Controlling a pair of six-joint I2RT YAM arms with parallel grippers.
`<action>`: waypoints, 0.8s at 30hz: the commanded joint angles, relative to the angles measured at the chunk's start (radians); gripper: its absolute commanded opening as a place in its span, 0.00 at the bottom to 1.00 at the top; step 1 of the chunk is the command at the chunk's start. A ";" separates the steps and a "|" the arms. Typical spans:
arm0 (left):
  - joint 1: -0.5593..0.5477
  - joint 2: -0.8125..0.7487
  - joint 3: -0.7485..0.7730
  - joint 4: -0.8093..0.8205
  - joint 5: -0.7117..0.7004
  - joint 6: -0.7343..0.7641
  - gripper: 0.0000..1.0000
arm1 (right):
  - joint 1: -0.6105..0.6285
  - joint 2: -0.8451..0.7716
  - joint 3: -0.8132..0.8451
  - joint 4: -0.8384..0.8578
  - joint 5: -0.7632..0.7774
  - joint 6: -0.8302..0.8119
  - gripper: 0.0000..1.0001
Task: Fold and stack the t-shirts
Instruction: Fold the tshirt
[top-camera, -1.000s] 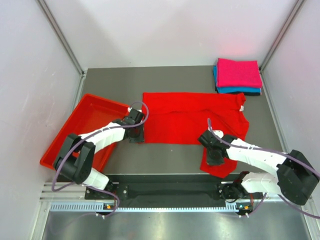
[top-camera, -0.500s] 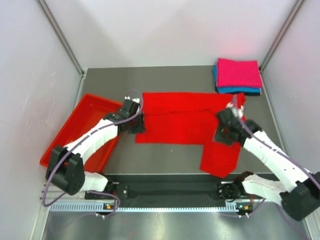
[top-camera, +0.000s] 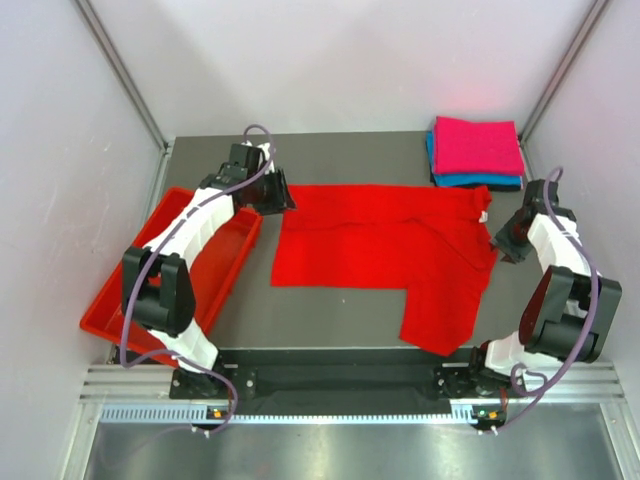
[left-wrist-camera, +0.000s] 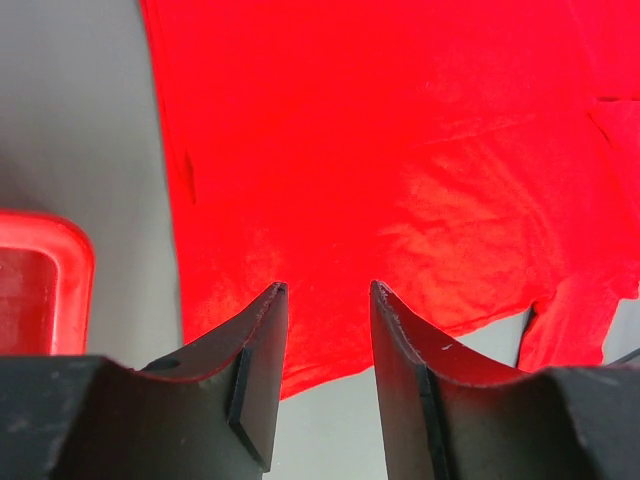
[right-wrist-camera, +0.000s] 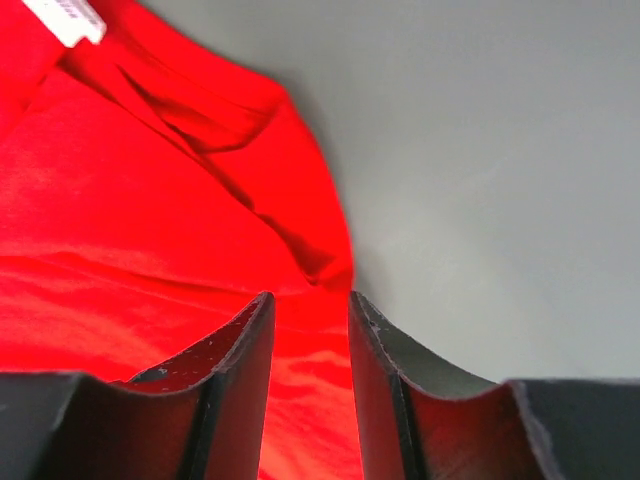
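Observation:
I will close my left gripper on the near corner (top-camera: 285, 226) (left-wrist-camera: 191, 190) of the red t-shirt's folded-over far part, at the t-shirt's side edge next to the red tray.
A bright red t-shirt (top-camera: 380, 240) lies spread flat in the middle of the table, with one flap reaching toward the front right. My left gripper (top-camera: 276, 198) hovers at its far left corner, open and empty; in the left wrist view the gripper (left-wrist-camera: 325, 290) hangs over the shirt's (left-wrist-camera: 400, 160) edge. My right gripper (top-camera: 502, 242) is at the shirt's right edge beside the collar, also open and empty (right-wrist-camera: 310, 298). The collar's white label (right-wrist-camera: 65, 20) shows in the right wrist view. A folded magenta-pink shirt (top-camera: 478, 145) tops a teal-blue one (top-camera: 462, 180) at the back right.
A rigid red tray (top-camera: 120, 290) sits at the left edge of the table, under the left arm; its corner (left-wrist-camera: 40, 280) shows in the left wrist view. White walls close in the table on three sides.
Both grippers have let go of the red shirt and opened. The left arm swung to the shirt's far left corner. The right arm moved from the front flap out to the right edge.

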 joint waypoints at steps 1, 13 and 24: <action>0.001 0.016 0.036 0.036 0.052 0.015 0.43 | -0.006 0.008 0.005 0.093 -0.053 -0.013 0.36; 0.034 0.053 -0.016 0.098 0.070 -0.003 0.43 | -0.012 0.082 -0.092 0.209 -0.099 0.018 0.36; 0.034 0.072 -0.021 0.102 0.067 -0.009 0.41 | -0.009 0.103 -0.164 0.279 -0.142 0.026 0.30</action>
